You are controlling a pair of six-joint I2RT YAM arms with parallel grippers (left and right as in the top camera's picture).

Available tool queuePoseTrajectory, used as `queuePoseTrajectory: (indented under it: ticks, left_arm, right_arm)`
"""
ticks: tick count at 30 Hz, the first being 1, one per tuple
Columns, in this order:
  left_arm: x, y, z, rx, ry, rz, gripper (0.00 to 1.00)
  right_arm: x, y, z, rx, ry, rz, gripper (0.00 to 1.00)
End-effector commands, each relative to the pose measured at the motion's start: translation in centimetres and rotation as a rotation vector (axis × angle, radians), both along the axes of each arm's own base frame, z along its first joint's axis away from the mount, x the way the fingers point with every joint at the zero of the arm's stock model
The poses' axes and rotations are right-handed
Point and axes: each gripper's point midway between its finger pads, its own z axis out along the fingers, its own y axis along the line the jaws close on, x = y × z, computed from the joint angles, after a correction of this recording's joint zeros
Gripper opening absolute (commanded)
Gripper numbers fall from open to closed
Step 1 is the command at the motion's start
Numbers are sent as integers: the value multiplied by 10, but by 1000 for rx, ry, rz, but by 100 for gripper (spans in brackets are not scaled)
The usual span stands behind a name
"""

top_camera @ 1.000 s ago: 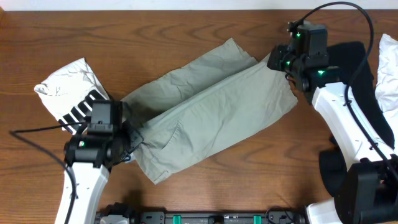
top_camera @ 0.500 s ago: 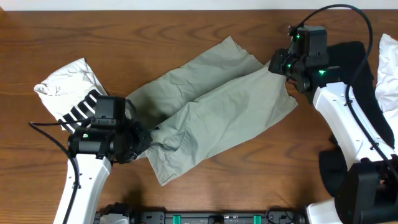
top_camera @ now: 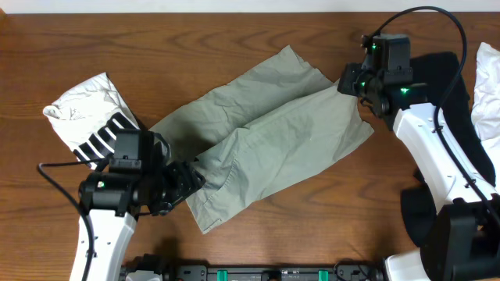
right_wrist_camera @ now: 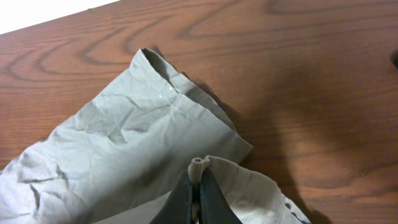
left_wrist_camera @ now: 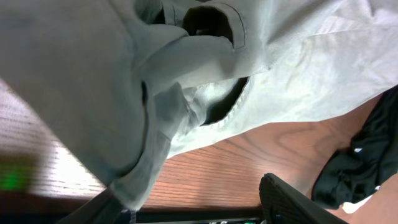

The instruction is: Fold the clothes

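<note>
My left gripper is to pinch the waist end (top_camera: 211, 165), as the top leg is crooked over the lower leg, before both grippers lift the top leg and lay it square.
Grey-green trousers (top_camera: 266, 140) lie folded lengthwise, running diagonally across the wooden table. My left gripper (top_camera: 186, 181) is at their lower-left waist end with its jaws open. In the left wrist view the left gripper (left_wrist_camera: 199, 210) stands wide, and the trousers (left_wrist_camera: 155, 93) hang over it, a fold resting against the left finger while the right finger (left_wrist_camera: 292, 199) is bare. My right gripper (top_camera: 349, 80) is at the upper-right leg end. In the right wrist view the right gripper (right_wrist_camera: 196, 186) is shut on a pinched fold of the trousers' hem (right_wrist_camera: 199, 165).
A white garment with black stripes (top_camera: 87, 117) lies at the left, close to my left arm. A black garment (top_camera: 451, 69) and a white one (top_camera: 488, 82) lie at the right edge behind my right arm. The black garment (left_wrist_camera: 364, 155) also shows in the left wrist view.
My left gripper has opened and let go of the waist end after carrying it right and towards the table's front edge. The right gripper has held still, shut on the hem.
</note>
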Motion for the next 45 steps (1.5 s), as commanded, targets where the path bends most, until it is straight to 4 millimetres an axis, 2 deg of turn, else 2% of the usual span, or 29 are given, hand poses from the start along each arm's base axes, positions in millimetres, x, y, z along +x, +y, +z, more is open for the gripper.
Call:
queuePoseTrajectory:
  ticks: [1, 8, 11, 14, 18, 26, 27, 30, 31, 34, 37, 40, 45]
  left_arm:
    - [0, 1, 9, -5, -23, 36, 64]
    - [-7, 28, -6, 153, 34, 79, 64]
    - [-6, 29, -11, 161, 51, 79, 63]
    - [-1, 29, -15, 162, 57, 78, 55]
    - [7, 29, -21, 168, 57, 76, 55]
    - [8, 36, -43, 222, 132, 76, 53]
    - [8, 36, -45, 223, 137, 76, 49]
    - [14, 29, -44, 183, 118, 56, 19]
    - [17, 23, -42, 152, 100, 39, 6]
    - [22, 8, -26, 63, 53, 14, 6]
    - [24, -10, 3, -49, -25, -36, 6]
    - [21, -27, 40, -143, -135, -89, 6]
    - [5, -44, 92, -179, -336, -183, 6]
  right_arm:
    - [3, -6, 13, -17, -30, -4, 1]
    - [2, -6, 12, -17, -27, -3, 1]
    - [2, -6, 12, -17, -24, -3, 1]
    - [2, -6, 12, -17, -23, -3, 1]
    - [2, -6, 12, -17, -23, -3, 1]
    - [2, -6, 12, -17, -23, -3, 1]
    - [2, -6, 12, -17, -23, -3, 1]
    - [2, -6, 12, -18, -23, -3, 1]
    - [2, -6, 12, -18, -23, -3, 1]
    - [2, -6, 12, -17, -23, -3, 1]
    - [2, -9, 16, -18, -33, -10, 1]
    - [0, -18, 32, -14, -70, -32, 1]
    - [-13, -44, 74, -9, -152, -89, 1]
